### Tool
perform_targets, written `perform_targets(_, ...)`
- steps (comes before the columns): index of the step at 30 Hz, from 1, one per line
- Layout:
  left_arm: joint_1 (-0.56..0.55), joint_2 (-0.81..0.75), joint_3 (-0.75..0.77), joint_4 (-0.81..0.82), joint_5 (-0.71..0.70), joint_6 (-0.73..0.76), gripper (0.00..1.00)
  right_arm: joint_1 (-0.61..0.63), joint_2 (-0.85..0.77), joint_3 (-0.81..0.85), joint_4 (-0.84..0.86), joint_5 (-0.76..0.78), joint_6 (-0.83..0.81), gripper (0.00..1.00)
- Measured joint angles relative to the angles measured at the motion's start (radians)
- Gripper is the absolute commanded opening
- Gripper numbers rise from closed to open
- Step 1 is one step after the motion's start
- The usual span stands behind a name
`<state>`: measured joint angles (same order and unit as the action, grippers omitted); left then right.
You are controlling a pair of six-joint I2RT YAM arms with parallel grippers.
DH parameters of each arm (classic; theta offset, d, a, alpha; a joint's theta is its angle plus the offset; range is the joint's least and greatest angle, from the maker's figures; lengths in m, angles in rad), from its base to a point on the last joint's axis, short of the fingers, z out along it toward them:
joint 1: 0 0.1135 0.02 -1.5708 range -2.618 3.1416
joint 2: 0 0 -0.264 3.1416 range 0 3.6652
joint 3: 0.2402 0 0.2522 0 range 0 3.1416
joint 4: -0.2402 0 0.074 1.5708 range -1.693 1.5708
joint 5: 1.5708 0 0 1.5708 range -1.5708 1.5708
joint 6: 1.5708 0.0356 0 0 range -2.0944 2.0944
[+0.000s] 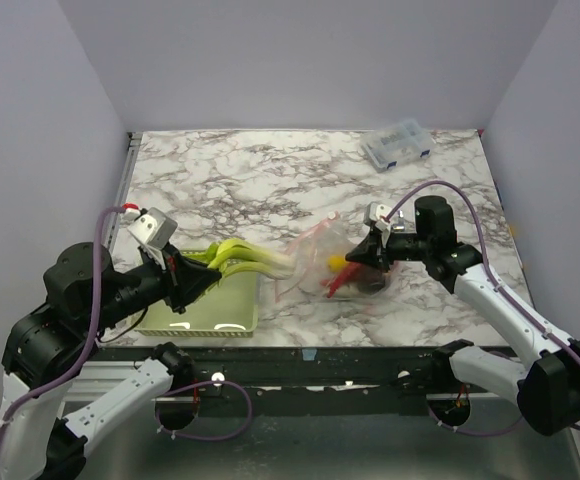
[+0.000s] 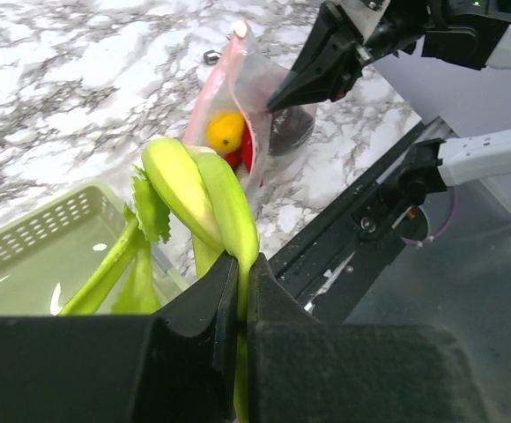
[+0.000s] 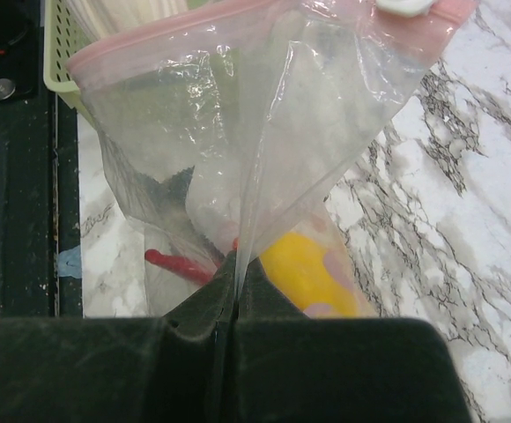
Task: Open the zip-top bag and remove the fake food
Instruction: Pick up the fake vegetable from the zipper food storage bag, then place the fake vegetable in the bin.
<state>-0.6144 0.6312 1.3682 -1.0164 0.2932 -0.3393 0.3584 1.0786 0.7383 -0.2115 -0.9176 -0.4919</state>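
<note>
My left gripper has the pale green stalk. I will put it down on the bottom of the pale green mesh basket (image 1: 204,271) (image 2: 28,273).
The zip-top bag (image 1: 322,250) lies crumpled on the marble table, its pinkish zip strip (image 3: 159,40) parted. My right gripper (image 1: 366,262) is shut on a fold of the bag's clear film (image 3: 255,115). Inside the bag show a yellow piece (image 3: 308,269), a red chili (image 3: 176,263) and a dark maroon ball (image 2: 291,128). My left gripper (image 2: 242,264) is shut on the pale green stalk (image 2: 211,198) and holds it over the right edge of the basket. In the top view the stalk (image 1: 245,258) reaches toward the bag.
The pale green mesh basket (image 1: 210,312) stands at the table's near edge on the left, under the left gripper. A small clear compartment box (image 1: 398,145) sits at the back right. The table's black front rail (image 2: 361,220) runs below the bag.
</note>
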Motion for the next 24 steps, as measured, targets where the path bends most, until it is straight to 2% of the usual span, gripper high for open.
perform_targets(9, 0.000, -0.065, -0.010, -0.027, -0.167, 0.008, 0.00, -0.009, 0.000, -0.002, 0.000, -0.009, 0.000, 0.00)
perform_targets(24, 0.000, -0.115, -0.171, -0.101, -0.640, 0.000, 0.00, -0.020, 0.000, -0.005, 0.000, -0.013, 0.000, 0.00)
